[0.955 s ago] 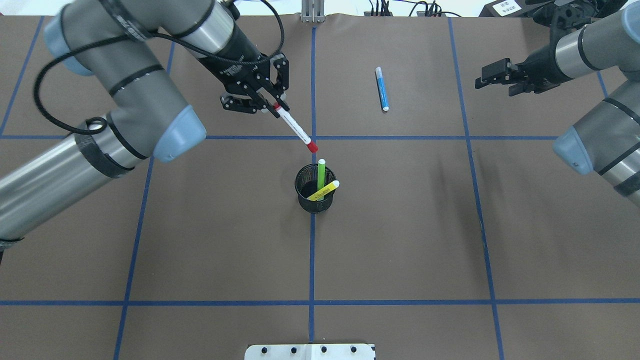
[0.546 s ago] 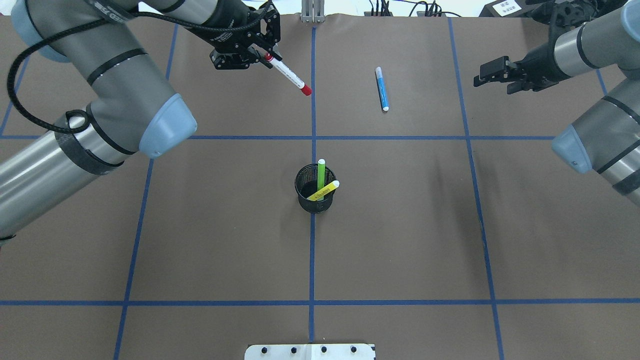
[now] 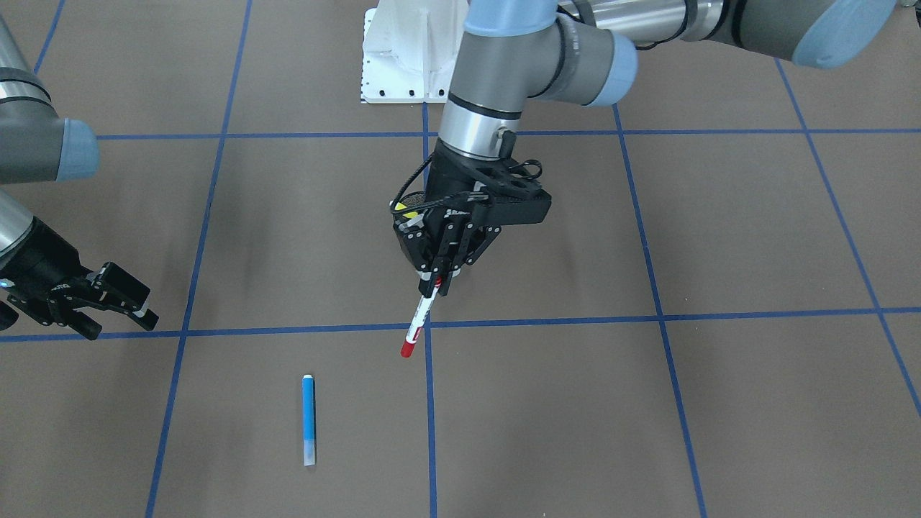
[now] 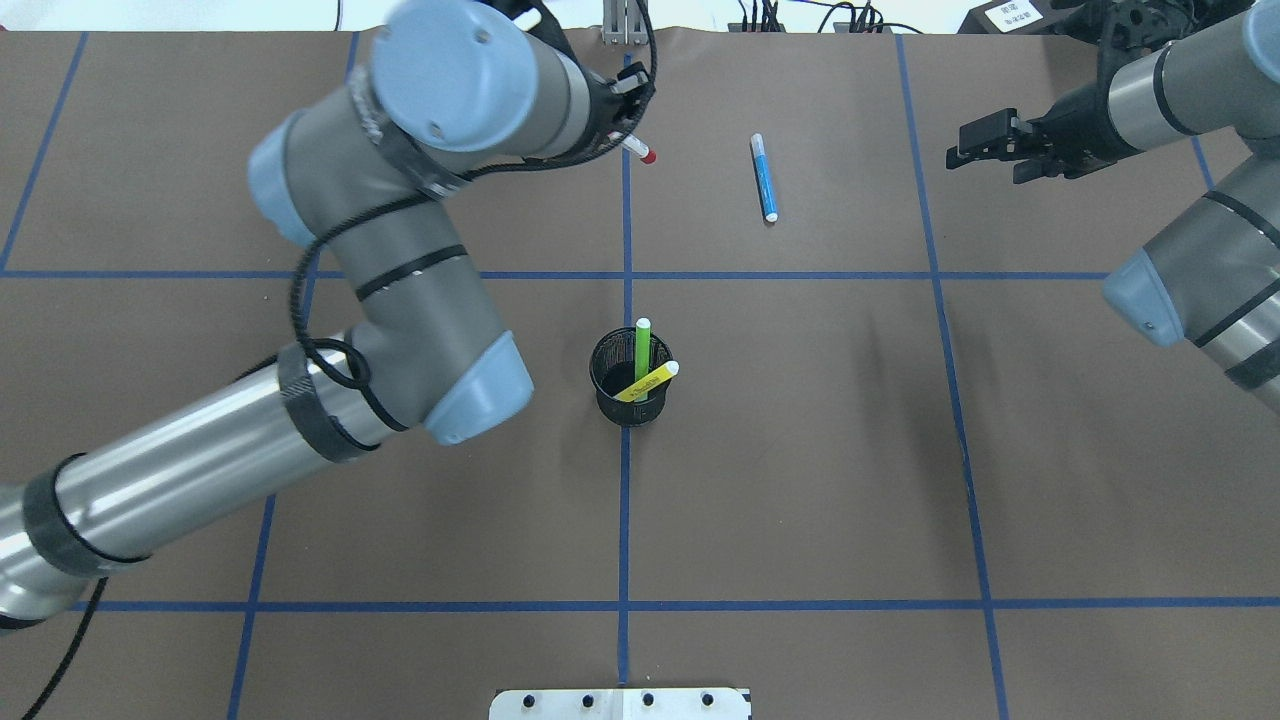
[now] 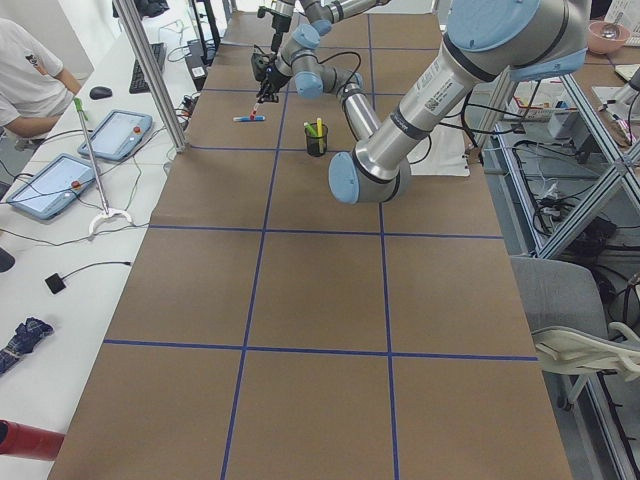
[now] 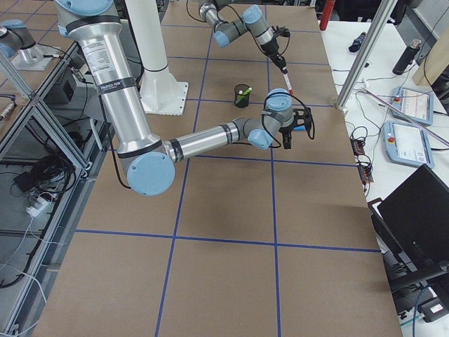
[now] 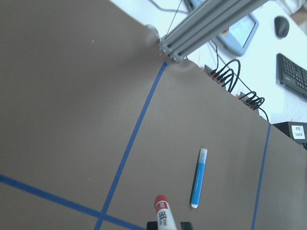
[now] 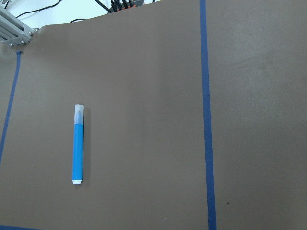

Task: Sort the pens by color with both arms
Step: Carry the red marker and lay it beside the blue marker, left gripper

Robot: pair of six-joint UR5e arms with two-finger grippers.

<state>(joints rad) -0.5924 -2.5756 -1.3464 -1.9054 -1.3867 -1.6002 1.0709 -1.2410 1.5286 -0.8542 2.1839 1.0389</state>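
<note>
Next, my left gripper lets go of the white pen on the table (image 3: 359, 400) (image 7: 165, 179) between the blue pen and the centre line. The white pen is now above the table's far half.
My left gripper (image 3: 435, 283) is shut on the upper end of the white pen with the red cap (image 3: 417, 325). It holds the pen slanted, cap down, above the far half of the table near the centre line. From overhead only the pen's red tip (image 4: 646, 155) and part of its white barrel show past my left arm. The blue pen (image 4: 764, 177) lies flat to its right and also shows in the right wrist view (image 8: 78, 144). The green pen (image 4: 642, 345) and yellow pen (image 4: 650, 380) stand in the black mesh cup (image 4: 607, 392). My right gripper (image 4: 972, 150) is open and empty, right of the blue pen.
Blue tape lines divide the brown table cover into squares. The white base mount (image 4: 620, 703) sits at the near edge. A metal post (image 4: 625, 20) and cables stand at the far edge. A person (image 5: 30, 80) and tablets are at a side table.
My left arm has carried the red-capped pen from near the cup to the far side of the table by the centre line, and its elbow has swung over the middle. My right gripper has barely moved.
</note>
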